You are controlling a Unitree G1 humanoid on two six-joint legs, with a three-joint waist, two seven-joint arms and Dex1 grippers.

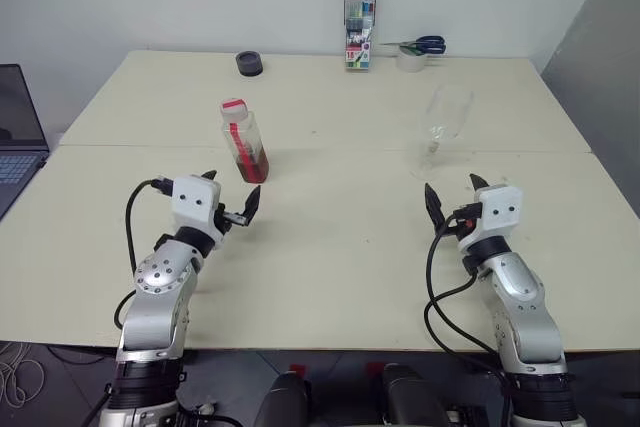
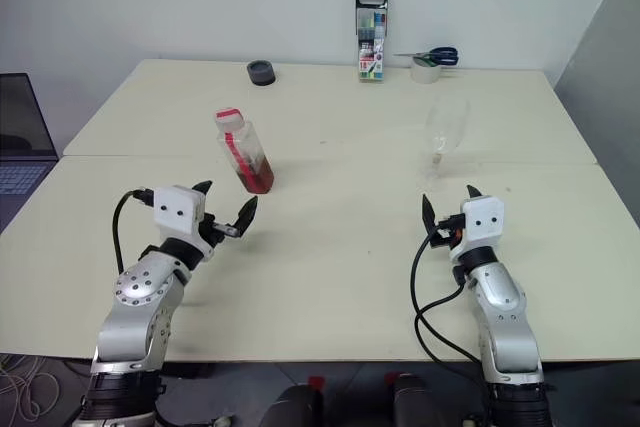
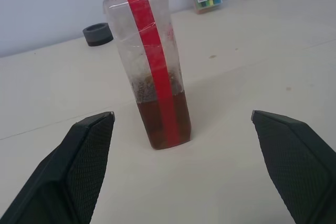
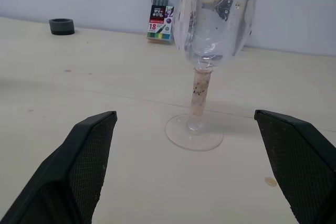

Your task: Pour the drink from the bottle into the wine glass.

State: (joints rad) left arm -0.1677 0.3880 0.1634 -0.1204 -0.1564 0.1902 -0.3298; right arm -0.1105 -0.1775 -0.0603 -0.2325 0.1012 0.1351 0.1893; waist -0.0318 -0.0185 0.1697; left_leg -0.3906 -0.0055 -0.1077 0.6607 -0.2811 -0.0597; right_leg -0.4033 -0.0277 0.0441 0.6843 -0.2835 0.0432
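Observation:
I need to close my left gripper on the upper body of the bottle [image 1: 244,140] [image 3: 149,48], just under its cap, above most of the reddish-brown drink.
The bottle [image 1: 243,141] stands upright on the cream table, clear plastic with a red label strip and a pink-red and white cap; reddish-brown drink [image 3: 164,121] fills its lower part. My left gripper [image 1: 231,200] hovers open just in front of the bottle, which sits ahead of the gap between its fingers [image 3: 86,150] in the left wrist view. The clear wine glass [image 1: 441,125] stands upright to the right, its bowl empty. My right gripper [image 1: 455,194] is open a little short of the glass's foot [image 4: 193,136], with nothing between its fingers.
A marker pack [image 1: 360,25] stands at the table's far edge, with a tape roll [image 1: 411,58] and blue-handled scissors [image 1: 424,44] beside it. A dark ring [image 1: 249,63] lies at the back left. A laptop [image 1: 15,137] sits off the table's left side.

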